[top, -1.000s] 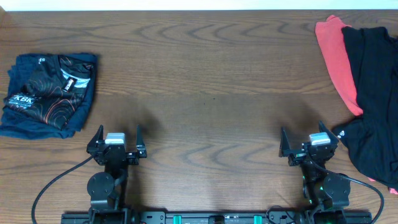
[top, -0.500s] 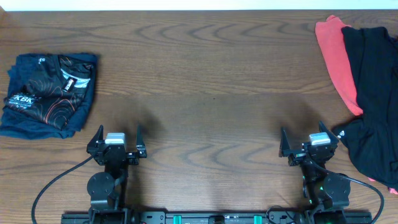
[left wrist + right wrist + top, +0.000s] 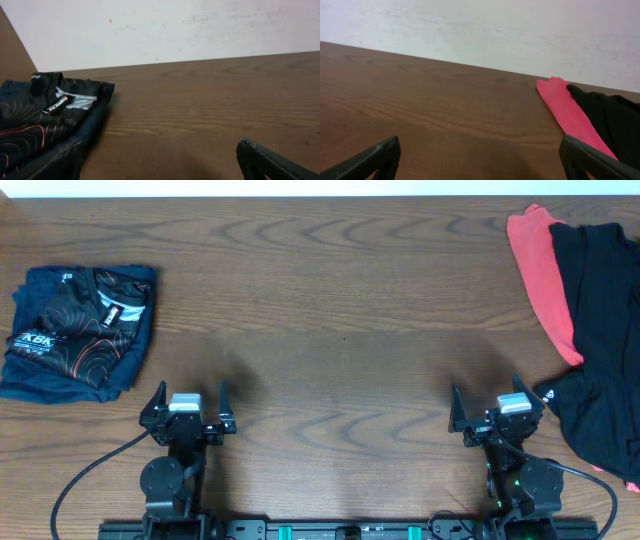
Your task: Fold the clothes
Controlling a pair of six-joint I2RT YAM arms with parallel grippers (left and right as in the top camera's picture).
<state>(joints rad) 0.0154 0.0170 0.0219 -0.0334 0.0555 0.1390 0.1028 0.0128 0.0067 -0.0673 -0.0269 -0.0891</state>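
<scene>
I should next use my right gripper to grab the corner (image 3: 547, 393) by the small white logo on the black top, where it sticks out over bare table.
A plain black top (image 3: 600, 330) with a small white logo lies crumpled at the table's right edge, over a coral-red shirt (image 3: 540, 270). Both show at the right of the right wrist view, the coral-red shirt (image 3: 567, 112) and the black top (image 3: 615, 125). My right gripper (image 3: 497, 404) is open and empty, just left of the black top's lower part. My left gripper (image 3: 187, 400) is open and empty at the near left, nothing between its fingers.
A folded navy shirt with orange swirl print (image 3: 75, 330) lies at the far left, beyond my left gripper; it also shows in the left wrist view (image 3: 45, 125). Bare wooden table (image 3: 340, 330) lies between the two piles. A white wall (image 3: 480, 25) runs behind the far edge.
</scene>
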